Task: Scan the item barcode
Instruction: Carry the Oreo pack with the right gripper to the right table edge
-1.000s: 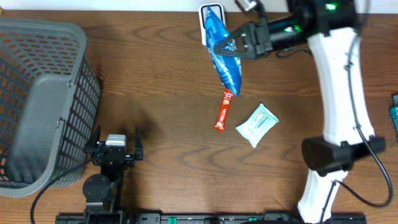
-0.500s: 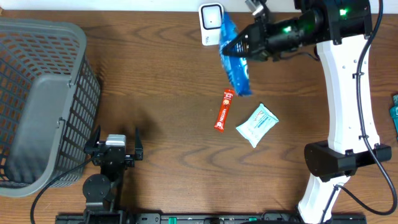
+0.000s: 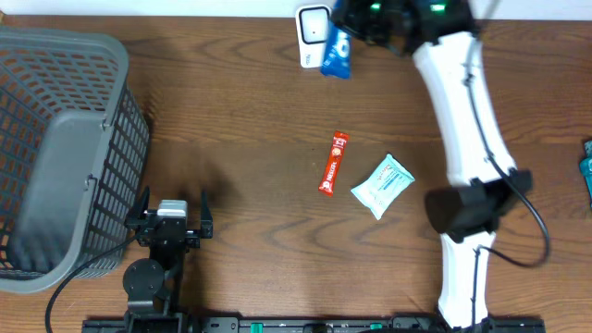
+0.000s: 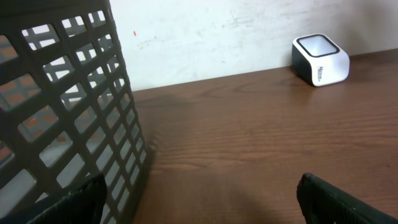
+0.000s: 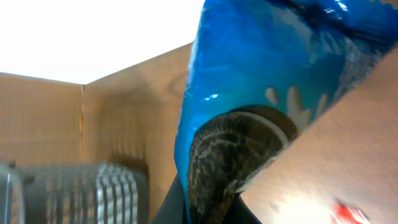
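Note:
The blue snack bag, now hanging at the table's far edge, will be released by my right gripper on the bare table (image 3: 553, 172) next to the teal item.
A glossy blue snack bag (image 3: 337, 54) hangs at the far edge of the table, right beside the white barcode scanner (image 3: 313, 28). My right gripper (image 3: 351, 30) is shut on the bag's edge. In the right wrist view the bag (image 5: 267, 74) fills most of the frame above my right gripper (image 5: 208, 208); no barcode shows on it. My left gripper (image 3: 174, 208) rests near the front of the table by the basket, open and holding nothing. In the left wrist view the scanner (image 4: 320, 59) stands far off to the right, beyond the open left gripper (image 4: 199, 205).
A grey mesh basket (image 3: 55, 148) fills the left side and stands close against the left gripper (image 4: 62, 93). A red stick packet (image 3: 333, 163) and a white-and-teal pouch (image 3: 382, 185) lie mid-table. A teal item (image 3: 586, 171) peeks in at the right edge.
My right arm has carried the blue bag down and toward the far edge, from above the red packet to right beside the scanner. The left arm has not moved.

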### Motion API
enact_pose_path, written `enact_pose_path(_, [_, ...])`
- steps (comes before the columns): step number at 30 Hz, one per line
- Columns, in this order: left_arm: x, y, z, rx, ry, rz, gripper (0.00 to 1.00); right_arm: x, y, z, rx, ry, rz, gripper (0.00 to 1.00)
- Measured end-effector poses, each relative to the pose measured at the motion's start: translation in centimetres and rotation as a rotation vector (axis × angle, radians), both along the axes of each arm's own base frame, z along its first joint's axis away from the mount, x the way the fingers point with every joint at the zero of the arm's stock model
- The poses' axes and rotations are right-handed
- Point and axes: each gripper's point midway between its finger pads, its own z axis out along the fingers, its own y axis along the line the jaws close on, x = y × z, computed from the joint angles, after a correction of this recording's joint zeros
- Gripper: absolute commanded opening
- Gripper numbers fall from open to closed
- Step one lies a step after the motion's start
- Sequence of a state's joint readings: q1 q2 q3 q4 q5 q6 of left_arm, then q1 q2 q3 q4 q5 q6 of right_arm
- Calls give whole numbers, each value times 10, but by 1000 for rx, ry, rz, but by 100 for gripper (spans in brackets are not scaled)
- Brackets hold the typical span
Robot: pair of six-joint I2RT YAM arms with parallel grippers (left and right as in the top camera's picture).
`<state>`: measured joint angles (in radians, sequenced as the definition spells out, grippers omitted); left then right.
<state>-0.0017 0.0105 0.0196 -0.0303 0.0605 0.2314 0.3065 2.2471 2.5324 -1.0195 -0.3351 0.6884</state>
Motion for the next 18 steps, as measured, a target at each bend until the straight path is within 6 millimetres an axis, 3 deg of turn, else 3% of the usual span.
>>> enact_pose_path(5, [0,0,0,0,0,0,98,43,25,-43,28,-32,-54,1])
enact_pose_path(13, [0,0,0,0,0,0,98,98,44,-78,127,-122,-172,1])
enact_pose_path(18, [0,0,0,0,1,0,98,118,47,-130,176,-70,-246,1])
